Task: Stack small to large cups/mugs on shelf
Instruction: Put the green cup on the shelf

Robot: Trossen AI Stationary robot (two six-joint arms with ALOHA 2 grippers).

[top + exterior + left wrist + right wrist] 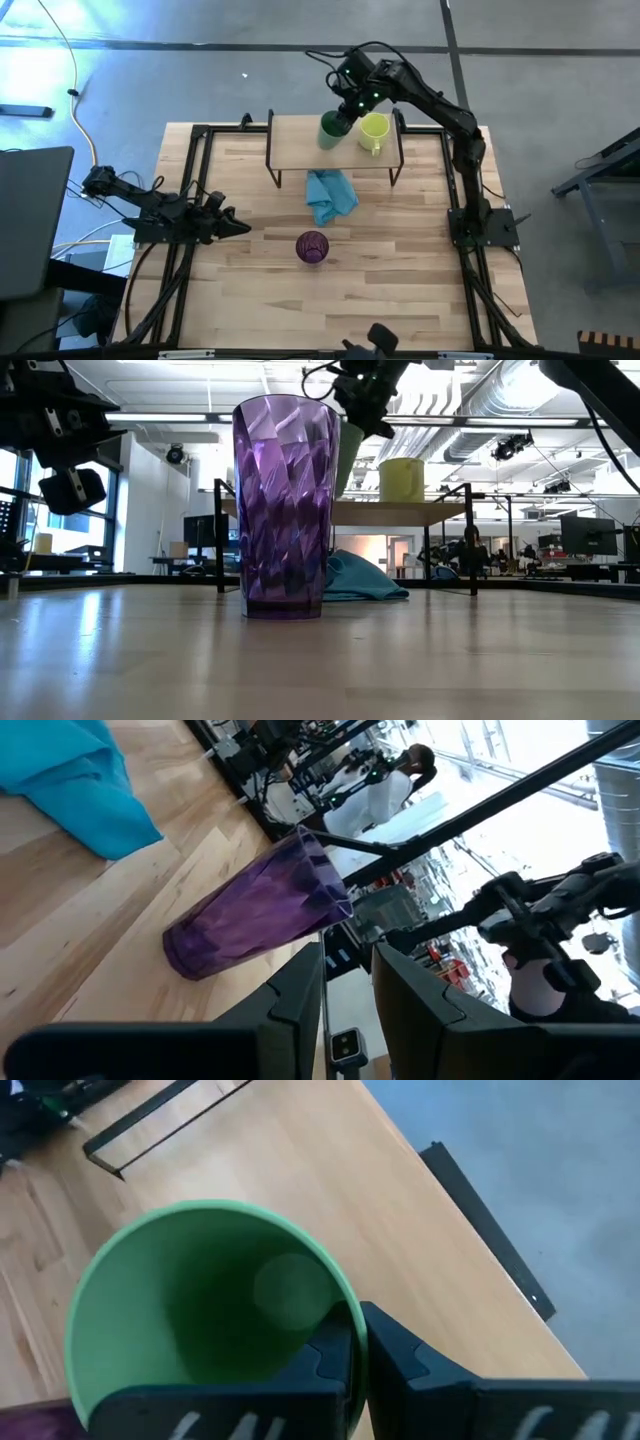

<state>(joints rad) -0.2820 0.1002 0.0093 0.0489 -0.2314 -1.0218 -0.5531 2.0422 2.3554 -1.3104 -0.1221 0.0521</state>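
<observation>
I should release the green cup with my right gripper on the shelf board (329, 143) beside the yellow-green mug.
The green cup (331, 131) is over the shelf (300, 145) at the table's far side, held by my right gripper (347, 107), which is shut on it. In the low view the green cup (348, 458) leans, and the purple tumbler (285, 505) hides its base. The yellow-green mug (374, 133) stands upright on the shelf board just right of it. The purple tumbler (312, 247) stands upright on the table, nearer the front. My left gripper (236, 228) waits low at the table's left, its fingers a narrow gap apart, pointing toward the tumbler (255, 910). My right gripper holds the green cup by its rim (345, 1312), one finger inside the cup and one outside, pinching the wall. The fingers come from above, slanting down. The cup hangs tilted below them; I cannot tell whether its base touches the shelf board.
A light blue cloth (330, 195) lies crumpled on the table between the shelf and the tumbler. Black frame rails (195, 170) run along the table's left and right sides. A person (385, 790) is in the room beyond the table.
</observation>
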